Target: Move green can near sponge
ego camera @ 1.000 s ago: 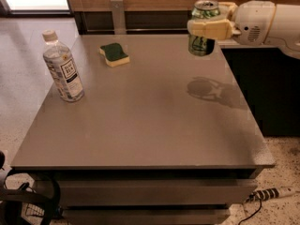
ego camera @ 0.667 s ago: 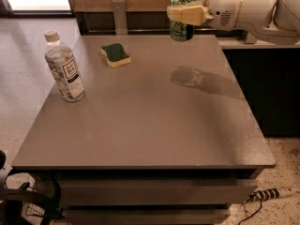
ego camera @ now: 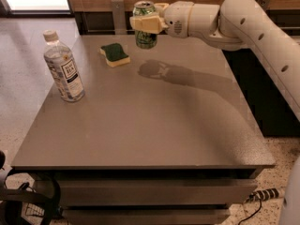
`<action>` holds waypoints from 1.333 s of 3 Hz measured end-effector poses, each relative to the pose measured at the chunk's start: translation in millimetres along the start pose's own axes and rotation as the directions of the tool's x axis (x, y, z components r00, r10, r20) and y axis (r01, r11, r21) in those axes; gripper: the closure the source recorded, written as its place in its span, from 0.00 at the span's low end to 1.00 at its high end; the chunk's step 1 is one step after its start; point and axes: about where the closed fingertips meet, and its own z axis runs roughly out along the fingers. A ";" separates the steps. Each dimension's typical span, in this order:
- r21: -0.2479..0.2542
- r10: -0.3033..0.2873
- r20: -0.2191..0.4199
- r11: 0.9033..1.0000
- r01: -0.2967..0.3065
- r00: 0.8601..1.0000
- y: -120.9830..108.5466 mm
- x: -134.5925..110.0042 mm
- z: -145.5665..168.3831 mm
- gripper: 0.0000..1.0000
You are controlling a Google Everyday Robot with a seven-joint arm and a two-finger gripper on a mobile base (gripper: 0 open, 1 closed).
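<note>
Next, I let go of the green can on the table (ego camera: 143,63) close beside the sponge, on the sponge's side away from the bottle.
The green can (ego camera: 146,37) with a silver top is held upright in my gripper (ego camera: 145,23), above the far part of the grey table (ego camera: 140,125). The gripper is shut on the can, its pale fingers (ego camera: 140,23) wrapped around the can's upper half. The sponge (ego camera: 114,54), dark green over pale yellow, lies flat on the table just left of and slightly nearer than the can. The can hangs clear of the tabletop, with its shadow to the right of the sponge.
A clear plastic bottle (ego camera: 63,67) with a white cap stands upright near the table's left edge. My white arm (ego camera: 253,27) reaches in from the right. A wooden wall and dark counter run behind the table. Cables lie on the floor at both lower corners.
My gripper has carried the green can leftward across the far side of the table, from the right edge to close beside the sponge. The sponge and bottle have not moved.
</note>
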 end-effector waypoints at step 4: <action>0.111 0.075 0.086 0.990 -0.084 0.993 -47.7 96.9 36.8 0.85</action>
